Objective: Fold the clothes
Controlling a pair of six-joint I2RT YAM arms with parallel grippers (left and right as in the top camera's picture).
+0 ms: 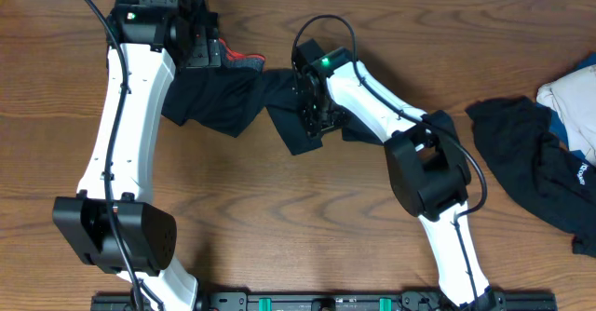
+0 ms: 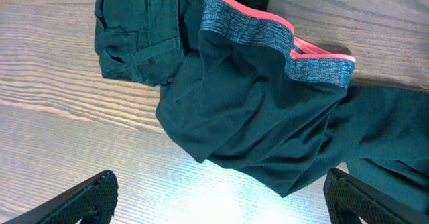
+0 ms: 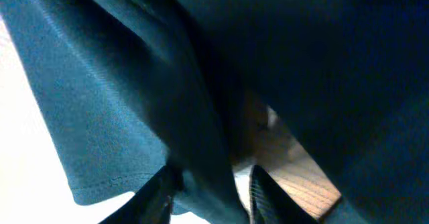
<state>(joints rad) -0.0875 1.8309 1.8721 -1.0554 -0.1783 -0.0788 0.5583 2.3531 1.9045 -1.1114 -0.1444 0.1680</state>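
Note:
My left gripper should next grab the black garment by the grey waistband's end (image 1: 223, 42) (image 2: 212, 1), the one that is farther away from my right gripper.
The clothes in hand are a long black trouser-like garment (image 1: 223, 101) with a grey waistband lined in coral (image 2: 268, 33), spread crumpled between both arms on the wooden table (image 1: 279, 218). In the left wrist view its black cloth (image 2: 255, 117) bunches just beyond my left gripper (image 2: 218, 184), which hangs wide open over bare wood. That left gripper (image 1: 203, 50) hovers by the waistband at the back. My right gripper (image 1: 312, 115) sits low on the garment's middle. Up close the right gripper (image 3: 211, 180) has narrowed onto a dark fold (image 3: 201, 137) of the fabric.
A second heap of clothes lies at the right edge: a black piece (image 1: 535, 162) with a white and blue one (image 1: 573, 101) behind it. The arm bases and a black rail (image 1: 317, 302) line the front edge.

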